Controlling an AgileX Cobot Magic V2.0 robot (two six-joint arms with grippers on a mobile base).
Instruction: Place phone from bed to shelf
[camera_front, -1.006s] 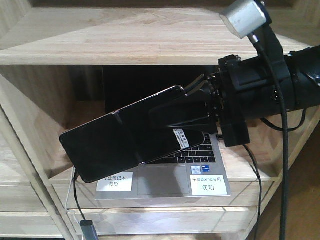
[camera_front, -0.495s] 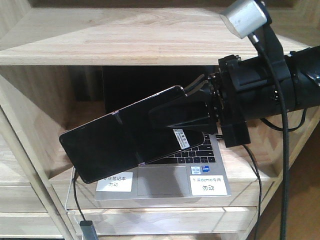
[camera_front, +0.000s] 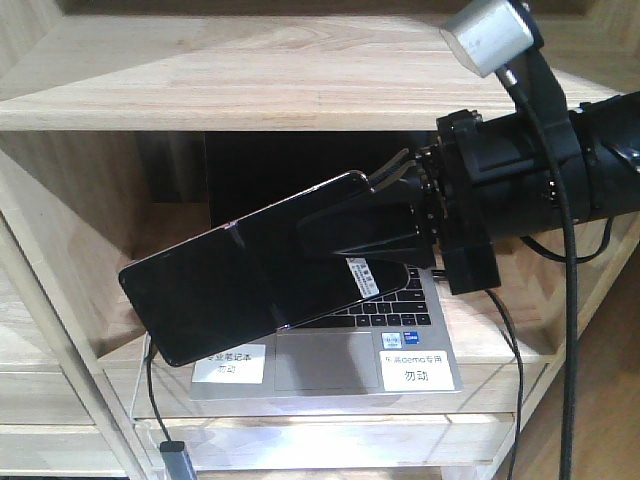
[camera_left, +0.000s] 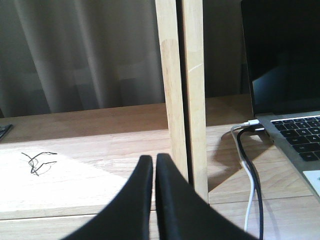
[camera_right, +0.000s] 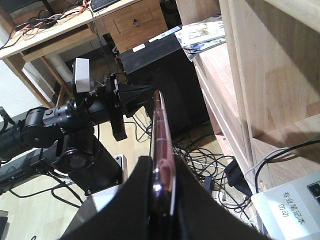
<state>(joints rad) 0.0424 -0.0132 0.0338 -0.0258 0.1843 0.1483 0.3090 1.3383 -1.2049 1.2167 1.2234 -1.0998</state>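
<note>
The phone, now hanging tilted in front of the shelf, will be let go by my right gripper on the upper shelf board (camera_front: 174, 43) above the laptop, toward the side of the white cable.
The phone (camera_front: 240, 285), a glossy black slab with a white sticker, hangs tilted in the air in front of the shelf (camera_front: 250, 80), its free end pointing down to the left. My right gripper (camera_front: 308, 236) is shut on the end near the sticker. In the right wrist view the phone (camera_right: 160, 125) shows edge-on, its pinkish rim pinched between the right gripper (camera_right: 162, 172) fingers. My left gripper (camera_left: 154, 159) is shut with nothing in it, in the air out in front of the shelf. The bed is out of view.
An open silver laptop (camera_front: 400, 320) with white labels sits on the shelf tier behind the phone; it also appears as the laptop (camera_left: 285, 60) in the left wrist view. Black and white cables (camera_left: 251, 175) run beside it. The left arm (camera_right: 75, 120) stands over tangled floor cables.
</note>
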